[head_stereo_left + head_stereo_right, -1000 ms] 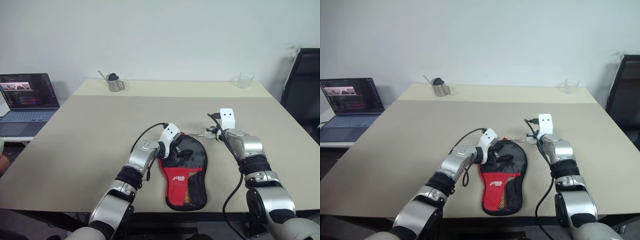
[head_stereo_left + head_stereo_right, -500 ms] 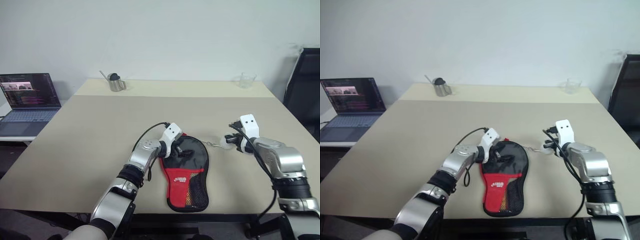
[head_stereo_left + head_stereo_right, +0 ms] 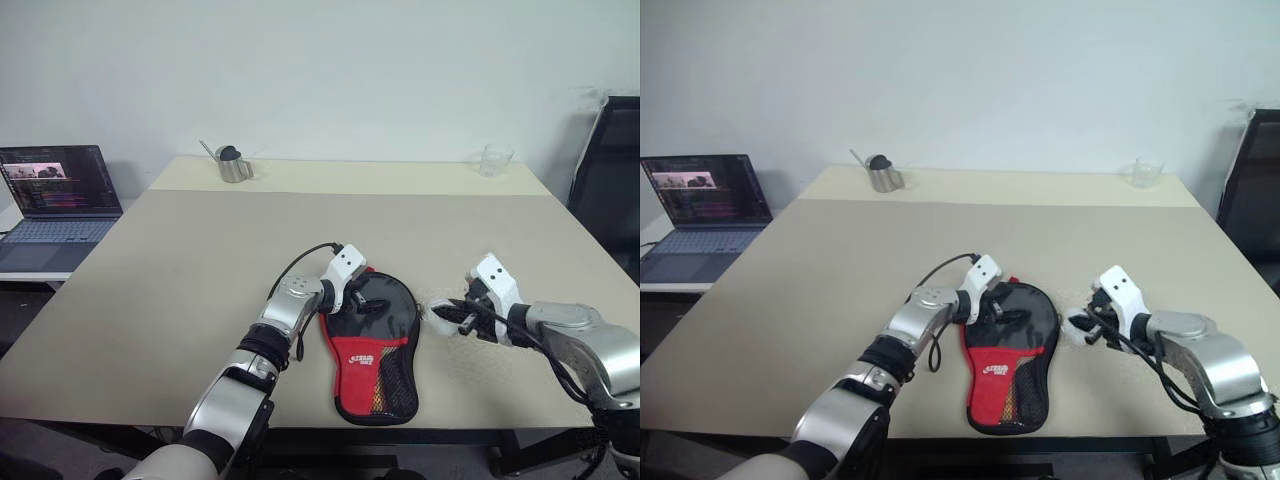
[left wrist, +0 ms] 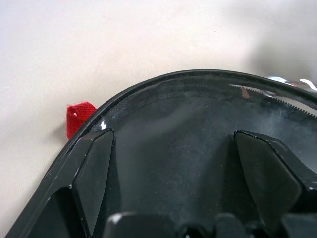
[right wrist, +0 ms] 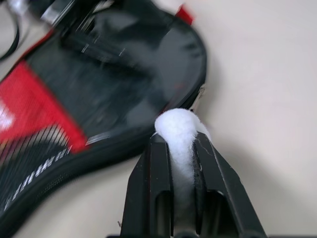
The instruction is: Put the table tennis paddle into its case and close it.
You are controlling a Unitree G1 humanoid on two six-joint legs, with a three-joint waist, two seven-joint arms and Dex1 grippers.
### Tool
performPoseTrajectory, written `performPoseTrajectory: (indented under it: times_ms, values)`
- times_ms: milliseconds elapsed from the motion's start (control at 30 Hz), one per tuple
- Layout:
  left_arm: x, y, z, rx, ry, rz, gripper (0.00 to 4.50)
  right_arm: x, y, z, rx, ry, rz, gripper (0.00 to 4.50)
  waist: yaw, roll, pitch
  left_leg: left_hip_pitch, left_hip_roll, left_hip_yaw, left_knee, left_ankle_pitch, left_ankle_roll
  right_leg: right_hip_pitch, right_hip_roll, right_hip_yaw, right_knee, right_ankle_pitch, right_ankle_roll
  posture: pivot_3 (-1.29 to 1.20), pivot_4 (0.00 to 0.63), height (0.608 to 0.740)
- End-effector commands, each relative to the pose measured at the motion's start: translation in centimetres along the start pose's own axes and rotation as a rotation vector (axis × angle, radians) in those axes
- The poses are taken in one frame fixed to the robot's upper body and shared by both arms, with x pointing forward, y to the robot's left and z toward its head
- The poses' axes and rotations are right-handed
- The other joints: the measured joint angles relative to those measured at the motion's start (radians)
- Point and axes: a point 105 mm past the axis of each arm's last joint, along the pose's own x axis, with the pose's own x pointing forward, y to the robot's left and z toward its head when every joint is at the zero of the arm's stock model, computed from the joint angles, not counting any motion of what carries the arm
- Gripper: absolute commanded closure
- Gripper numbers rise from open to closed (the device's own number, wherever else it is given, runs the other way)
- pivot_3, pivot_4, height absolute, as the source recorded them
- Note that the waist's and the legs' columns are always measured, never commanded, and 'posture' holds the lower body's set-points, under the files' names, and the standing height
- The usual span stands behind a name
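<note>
My right gripper needs to let go of the white pom-pom over the table's near edge [image 3: 399, 445], just below the case's red lower part. The pom-pom is now held above the tabletop.
The case [image 3: 372, 345] lies flat on the table, round black end away from me, red lower part with the mesh pocket toward me. My left gripper [image 3: 362, 300] rests open on the black round end, and its fingers [image 4: 94, 168] press the fabric near a small red tab [image 4: 79, 118]. Just off the case's right edge, my right gripper [image 3: 452, 315] is shut on the white pom-pom [image 5: 179, 129], above the tabletop. The table tennis paddle is hidden from view.
An open laptop [image 3: 55, 195] stands off the table's left side. A metal cup [image 3: 231, 166] and a clear glass [image 3: 492, 159] sit at the far edge. A black chair [image 3: 612, 180] is at the right. Bare tabletop [image 3: 180, 260] surrounds the case.
My right gripper has drawn the pom-pom from beyond the case's round end back toward me, to beside its right edge, turning as it went. The left gripper has stayed on the case.
</note>
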Motion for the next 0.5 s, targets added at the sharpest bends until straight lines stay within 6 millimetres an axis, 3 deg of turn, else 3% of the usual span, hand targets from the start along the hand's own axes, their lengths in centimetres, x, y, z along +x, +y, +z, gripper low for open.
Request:
performPoseTrajectory:
  times_ms: [33,267,500]
  values:
    - [0.1,-0.4,-3.4,-0.045,0.12,-0.008,0.24,-0.7,1.5,0.2,-0.085,-0.011,0.09,4.4,0.0,0.0,0.0,0.0,-0.002,0.0,0.0,0.0,0.0,0.0,0.0,0.0,0.0,0.0,0.0,0.0,0.15,0.74]
    - [0.1,-0.6,-3.6,-0.038,0.133,-0.014,0.24,-1.7,3.6,-0.9,-0.124,0.008,0.221,4.41,0.0,0.0,0.0,0.0,-0.008,-0.008,-0.002,-0.001,0.0,0.005,-0.001,-0.003,-0.009,0.0,0.0,0.0,0.15,0.74]
    - [0.2,-0.7,-3.9,-0.032,0.152,-0.02,0.24,-3.5,7.4,-2.2,-0.108,-0.006,0.458,4.42,0.002,-0.001,0.0,0.001,-0.009,-0.012,-0.002,-0.003,0.001,0.009,-0.006,-0.007,-0.011,0.0,0.001,0.0,0.15,0.74]
